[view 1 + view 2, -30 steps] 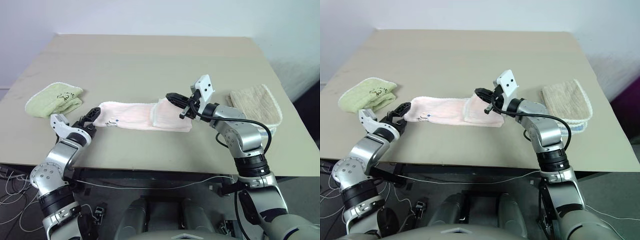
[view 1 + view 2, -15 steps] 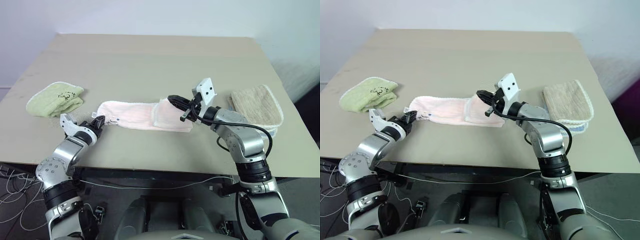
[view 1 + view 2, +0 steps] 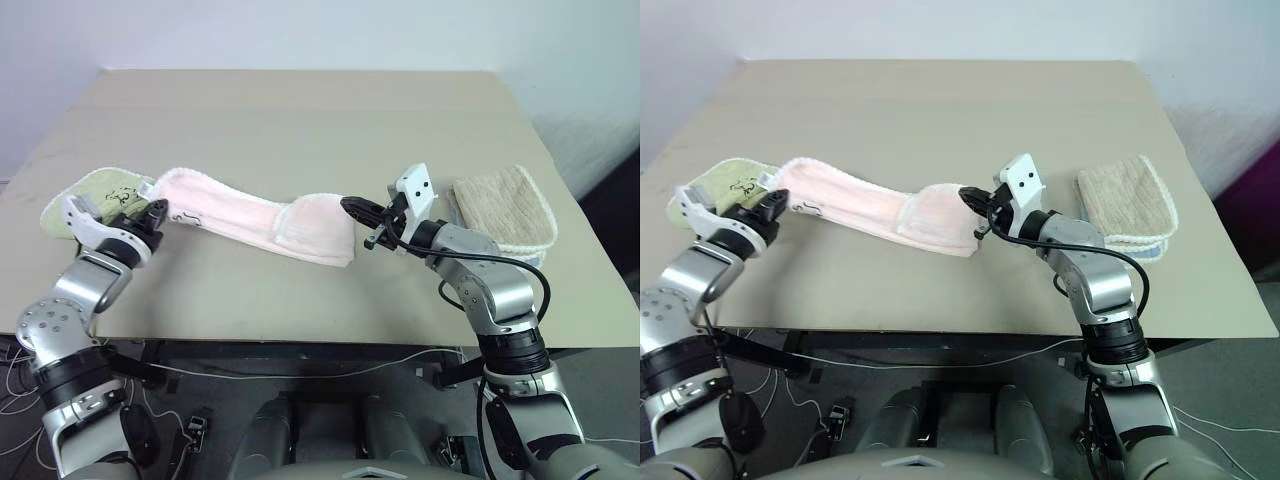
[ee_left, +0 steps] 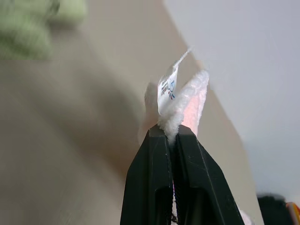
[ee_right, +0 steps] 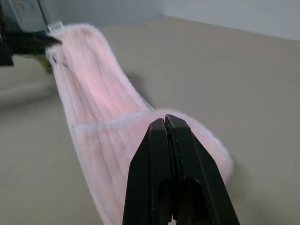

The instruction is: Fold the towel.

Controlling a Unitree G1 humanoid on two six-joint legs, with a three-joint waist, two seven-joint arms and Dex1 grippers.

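My left gripper will let go of the towel's tagged end on top of the doubled-over end (image 3: 328, 220) by my right gripper.
The pale pink towel (image 3: 245, 213) runs as a long band from my left gripper down to the table (image 3: 300, 110), its right end lying under my right gripper. My left gripper (image 3: 155, 210) is shut on its left end. In the left wrist view the black fingers (image 4: 159, 154) pinch the fluffy edge beside the small white tag (image 4: 167, 87). My right gripper (image 3: 349, 205) is shut above the doubled-over right end. In the right wrist view the closed fingertips (image 5: 157, 129) sit over the pink cloth (image 5: 93, 89), which runs off toward the left gripper.
A light green folded towel (image 3: 95, 192) lies at the table's left edge, just behind my left gripper. A beige folded towel (image 3: 505, 208) lies to the right, beside my right arm. The table's front edge (image 3: 300, 343) runs close below both arms.
My left gripper went from open beside the towel's left end to shut on it, then lifted that end up and to the left. The right gripper barely moved.
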